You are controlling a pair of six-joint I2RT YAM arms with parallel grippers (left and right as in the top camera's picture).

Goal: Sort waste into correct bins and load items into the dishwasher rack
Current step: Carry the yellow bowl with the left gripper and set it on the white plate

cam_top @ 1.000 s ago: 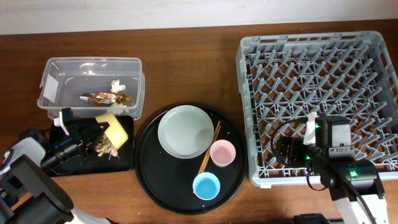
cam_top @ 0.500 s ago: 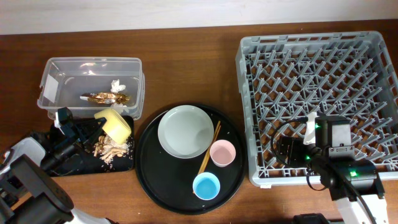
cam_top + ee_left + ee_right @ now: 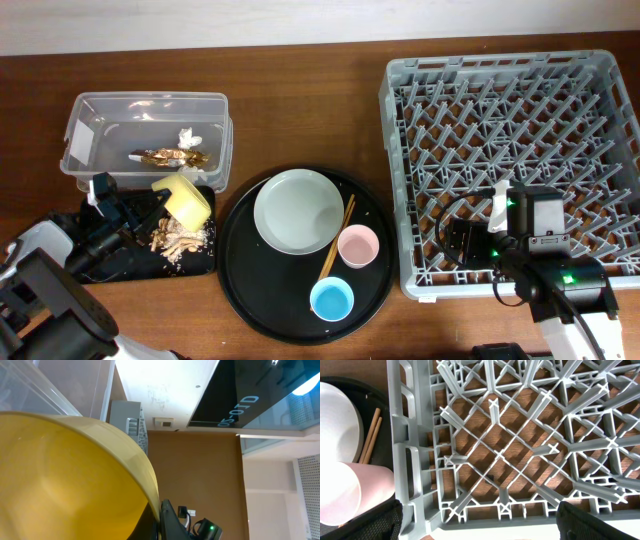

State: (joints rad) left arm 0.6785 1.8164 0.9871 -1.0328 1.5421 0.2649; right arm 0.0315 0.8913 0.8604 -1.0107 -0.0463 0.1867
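Next, my left gripper releases the small yellow bowl inside the grey-green bowl [image 3: 296, 203] on the round black tray.
My left gripper [image 3: 150, 207] is shut on the rim of the small yellow bowl [image 3: 183, 199] and holds it tipped over the shallow black rectangular tray [image 3: 115, 268]. Tan food scraps [image 3: 178, 238] lie on that tray under the bowl. In the left wrist view the yellow bowl [image 3: 65, 480] fills the lower left of the frame, pinched by the black fingers [image 3: 167, 520]. The clear tub [image 3: 75, 130] holds the gold-brown wrapper [image 3: 168, 157] and a white tissue bit [image 3: 187, 136]. My right gripper [image 3: 477, 525] is open and empty over the front left corner of the grey rack [image 3: 520, 100].
The round black tray [image 3: 240, 290] carries the grey-green bowl [image 3: 299, 211], pink cup [image 3: 357, 246], blue cup [image 3: 331, 299] and chopsticks [image 3: 337, 238]. The right wrist view shows the rack's wall [image 3: 402, 460] next to the pink cup [image 3: 350, 492].
The left gripper tipped the yellow bowl further and shifted it slightly away; more scraps spread onto the black rectangular tray. The right arm has not moved.
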